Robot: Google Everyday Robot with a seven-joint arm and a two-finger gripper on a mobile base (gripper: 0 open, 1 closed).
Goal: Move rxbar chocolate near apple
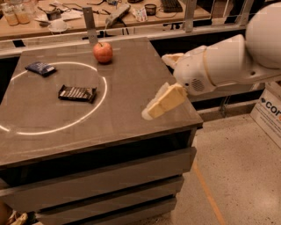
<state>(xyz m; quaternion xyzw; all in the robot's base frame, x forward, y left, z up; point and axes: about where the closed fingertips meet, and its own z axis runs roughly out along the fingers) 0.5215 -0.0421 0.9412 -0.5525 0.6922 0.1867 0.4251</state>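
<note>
My gripper moves to the rxbar chocolate next and closes on its end nearer the apple (88, 94), away from the dark blue packet.
The rxbar chocolate (77, 93) is a flat dark bar with pale stripes, lying left of the table's middle, inside a white circle drawn on the top. The apple (102, 52) is red-orange and stands at the far edge, up and to the right of the bar, just outside the circle. My gripper (154, 86) hangs over the table's right part, well right of both. It is open and empty. One cream finger (163, 102) points down-left, and the other shows above by the wrist.
A small dark blue packet (40, 67) lies at the far left. The grey table (131, 132) has drawers below and a drop to the floor on its right. A cluttered wooden bench (131, 13) stands behind, and a cardboard box (268, 114) is at the right.
</note>
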